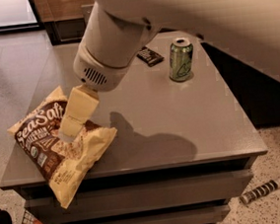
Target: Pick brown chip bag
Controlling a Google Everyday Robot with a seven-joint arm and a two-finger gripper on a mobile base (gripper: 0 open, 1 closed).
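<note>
Next, my gripper should go to the dark brown centre [50,149] of the brown chip bag and close there, bunching the bag up between its fingers.
The brown chip bag [46,143] lies flat at the front left corner of the grey table [181,125], its pale yellow lower corner hanging over the front edge. It has a dark brown centre with white "Sea Salt" lettering. My gripper [70,133] reaches down from the upper right, and its pale yellow fingers are over the middle of the bag, a few centimetres above its surface. The big white arm hides the back of the table.
A green drink can [181,59] stands upright at the back right of the table. A small black snack bar wrapper [150,56] lies flat behind it to the left. A striped stick-like object [264,190] lies on the floor at the lower right.
</note>
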